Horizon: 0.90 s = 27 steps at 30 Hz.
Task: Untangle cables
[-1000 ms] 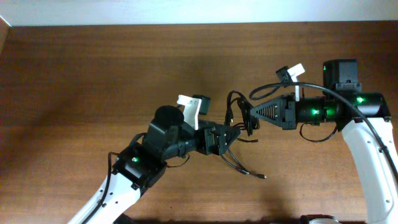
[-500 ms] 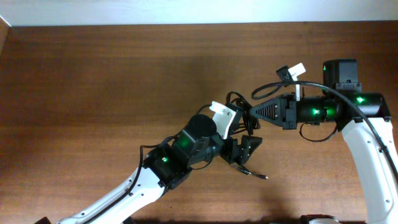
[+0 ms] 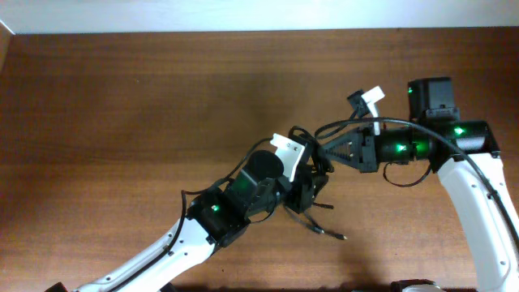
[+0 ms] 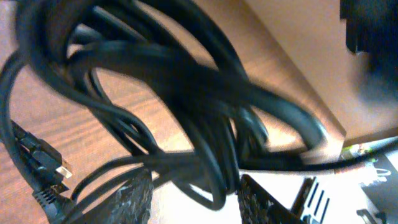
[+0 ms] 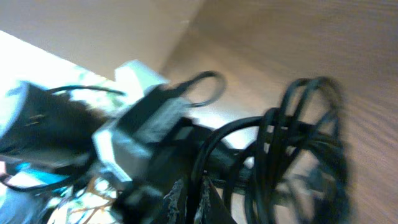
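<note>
I need to lower the knot of cables to the table with my left gripper and take the loops (image 4: 186,81) from above, because the knot hangs bunched against both grippers' fingers.
The cables (image 3: 315,166) are a knot of thin black cords hanging between my two grippers above the brown table (image 3: 122,122). Loose ends trail down to a small plug (image 3: 342,237). My right gripper (image 3: 322,151) comes in from the right. In the right wrist view it (image 5: 193,196) is shut on one cable strand, with the looped cables (image 5: 298,143) beyond. My left gripper (image 3: 313,191) reaches up from below. Seen from the left wrist, it (image 4: 198,199) stands partly open around a loop of the cables (image 4: 211,180), which touches the right finger (image 4: 261,202). A silver-tipped plug (image 4: 56,167) hangs at the left.
The right arm's own thick black wire (image 3: 381,123) arches over its wrist. White camera mounts (image 3: 371,96) (image 3: 285,143) stick out beside both grippers. The table's far edge meets a white wall (image 3: 243,16) at the top.
My left arm has swung forward under the knot and its jaws have narrowed around a cable loop. The right gripper has shifted slightly left, still holding its strand.
</note>
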### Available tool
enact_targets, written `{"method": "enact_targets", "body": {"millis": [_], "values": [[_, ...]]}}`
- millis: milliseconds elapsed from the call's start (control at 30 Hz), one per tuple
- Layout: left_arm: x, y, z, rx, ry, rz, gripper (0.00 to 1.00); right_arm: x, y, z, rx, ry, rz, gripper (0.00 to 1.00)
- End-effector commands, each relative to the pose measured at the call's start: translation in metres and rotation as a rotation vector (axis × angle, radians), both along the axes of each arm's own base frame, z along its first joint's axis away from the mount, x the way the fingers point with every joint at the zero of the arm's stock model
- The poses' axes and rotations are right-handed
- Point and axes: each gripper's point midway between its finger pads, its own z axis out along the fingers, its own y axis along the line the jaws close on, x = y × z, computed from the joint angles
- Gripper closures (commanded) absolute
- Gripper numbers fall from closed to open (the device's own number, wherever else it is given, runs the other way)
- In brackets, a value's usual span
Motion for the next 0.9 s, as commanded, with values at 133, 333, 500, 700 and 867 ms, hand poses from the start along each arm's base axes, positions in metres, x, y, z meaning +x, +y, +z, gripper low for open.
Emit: {"method": "enact_targets", "body": {"millis": [133, 333, 500, 700, 867], "values": [[-0.011, 0.0, 0.028, -0.063, -0.019, -0.046, 1.0, 0.016, -0.056, -0.015, -0.116, 0.043, -0.191, 0.96], [-0.006, 0.002, 0.026, -0.017, -0.093, -0.054, 0.01, 0.003, -0.036, 0.028, 0.155, 0.043, -0.096, 0.96], [0.005, 0.007, 0.025, 0.063, -0.181, 0.098, 0.01, 0.002, -0.035, 0.031, 0.173, 0.043, -0.09, 0.96], [0.02, 0.012, 0.008, 0.151, -0.215, 0.212, 0.2, -0.002, -0.034, 0.034, 0.198, 0.07, -0.085, 0.96], [0.02, -0.005, 0.013, 0.087, -0.223, 0.165, 0.41, -0.003, -0.033, 0.033, 0.198, 0.078, -0.084, 0.96]]}}
